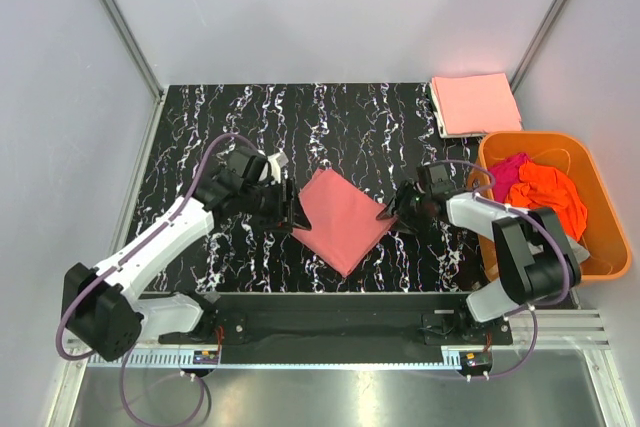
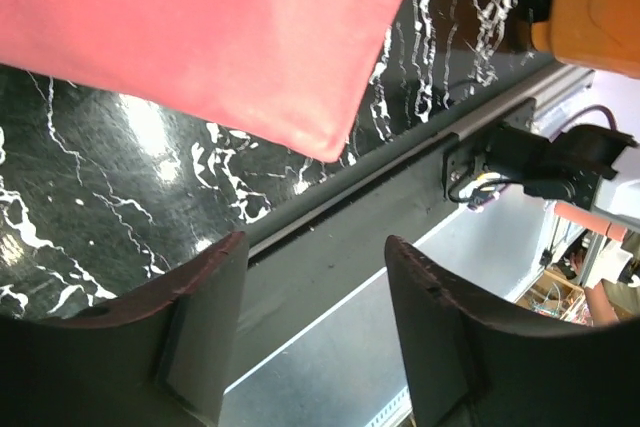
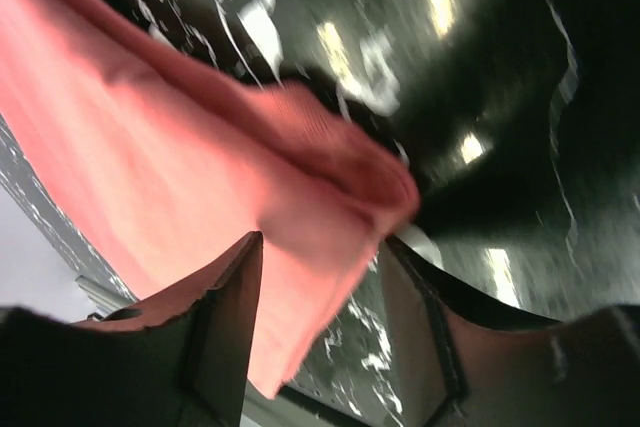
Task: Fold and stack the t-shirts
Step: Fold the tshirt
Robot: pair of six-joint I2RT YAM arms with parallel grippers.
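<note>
The t-shirt is crooked and its near corner is loose. My right gripper should open while my left gripper takes that corner, then grip the t-shirt's folded corner [image 1: 384, 219].
A salmon-pink t-shirt [image 1: 343, 219] lies folded in a diamond at the middle of the black marbled table. My left gripper [image 1: 290, 212] is at its left corner, open and empty. In the left wrist view the shirt [image 2: 200, 37] lies beyond the spread fingers [image 2: 205, 327] without touching them. My right gripper [image 1: 390, 212] is at the shirt's right corner. In the blurred right wrist view its jaws [image 3: 320, 267] stand apart with the thick folded corner [image 3: 330, 187] reaching between them. A paler peach-pink shirt [image 1: 476, 103] lies folded at the back right.
An orange plastic basket [image 1: 605, 247] stands at the right edge, holding a bright orange shirt [image 1: 548, 192] and a magenta shirt [image 1: 508, 172]; it also shows in the left wrist view [image 2: 600, 7]. The table's near edge and metal rail [image 1: 330, 312] run just below the shirt.
</note>
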